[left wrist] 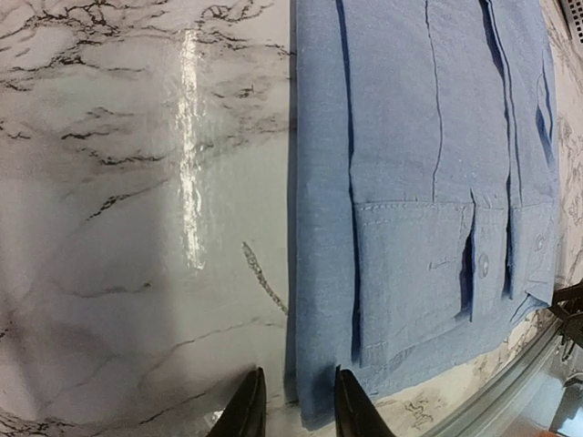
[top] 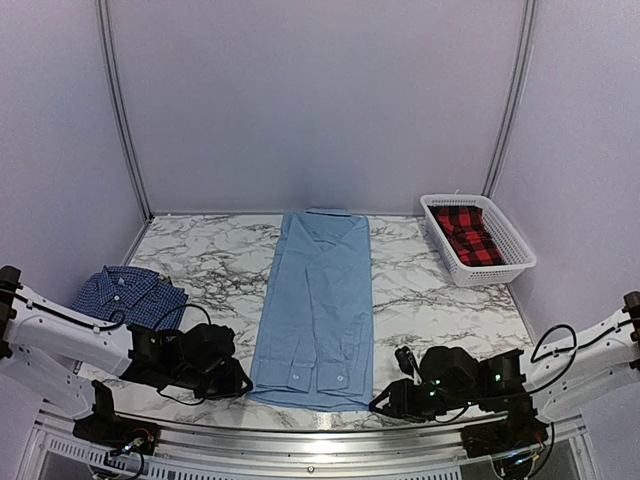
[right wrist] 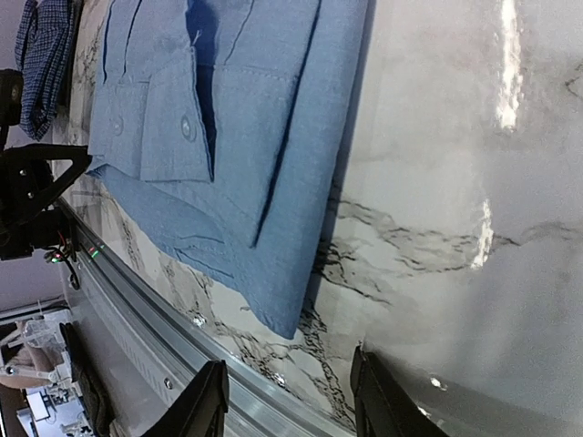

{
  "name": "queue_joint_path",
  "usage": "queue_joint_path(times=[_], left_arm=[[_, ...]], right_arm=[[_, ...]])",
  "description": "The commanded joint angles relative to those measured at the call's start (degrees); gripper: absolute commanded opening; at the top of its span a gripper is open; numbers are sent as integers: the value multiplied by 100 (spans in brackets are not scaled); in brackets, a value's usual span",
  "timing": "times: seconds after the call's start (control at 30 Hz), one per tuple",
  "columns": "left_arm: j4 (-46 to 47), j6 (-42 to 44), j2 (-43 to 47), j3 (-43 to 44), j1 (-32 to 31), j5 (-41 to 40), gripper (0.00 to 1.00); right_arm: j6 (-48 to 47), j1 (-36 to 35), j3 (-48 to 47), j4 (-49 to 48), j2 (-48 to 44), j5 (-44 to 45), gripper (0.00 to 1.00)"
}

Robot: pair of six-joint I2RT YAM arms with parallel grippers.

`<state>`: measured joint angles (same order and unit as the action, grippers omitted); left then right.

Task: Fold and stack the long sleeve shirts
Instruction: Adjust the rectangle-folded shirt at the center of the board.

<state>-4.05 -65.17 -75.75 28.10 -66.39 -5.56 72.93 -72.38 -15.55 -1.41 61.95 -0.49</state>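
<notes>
My left gripper's fingers reach across only the light blue shirt's edge strip, short of the cuff, so next I move inward and pinch edge strip and cuff together [left wrist: 364, 350].
The light blue long sleeve shirt [top: 320, 300] lies flat down the middle of the marble table, sleeves folded in, cuffs near the front edge. The dark blue checked shirt [top: 128, 295] lies folded at the left. My left gripper [top: 240, 385] is open at the light blue shirt's near left corner. In the left wrist view the gripper [left wrist: 296, 410] straddles the shirt's [left wrist: 428, 182] left edge, one finger over the cloth, one over the table. My right gripper [top: 385, 405] is open and empty. In the right wrist view it [right wrist: 290, 396] sits just short of the shirt's [right wrist: 246, 118] near right corner.
A white basket [top: 490, 270] at the back right holds a red plaid cloth [top: 468, 235]. A metal rail [top: 320, 435] runs along the table's front edge, close under both grippers. Walls close off the back and sides.
</notes>
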Motion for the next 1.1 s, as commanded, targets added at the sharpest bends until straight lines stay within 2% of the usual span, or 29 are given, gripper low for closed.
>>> queue_joint_path(times=[0.0,0.23,0.47,0.53,0.8,1.07], left_arm=[[227,-20,-190,62,-65,62,24],[353,-253,-476,142,-282,46,14],[495,-611,-511,252,-698,-183,12],[441,-692,-467,232,-725,-227,15],[-137,-709,-121,208,-634,-663,42],[-70,-281,-359,393,-249,-252,45]], right_arm=[[137,223,61,-513,100,-228,46],[21,602,220,-536,10,-351,46],[-203,944,407,-504,-113,-677,47],[-253,945,356,-380,-83,-687,47],[-180,960,382,-461,1,-622,46],[-361,1214,296,-474,233,-656,46]])
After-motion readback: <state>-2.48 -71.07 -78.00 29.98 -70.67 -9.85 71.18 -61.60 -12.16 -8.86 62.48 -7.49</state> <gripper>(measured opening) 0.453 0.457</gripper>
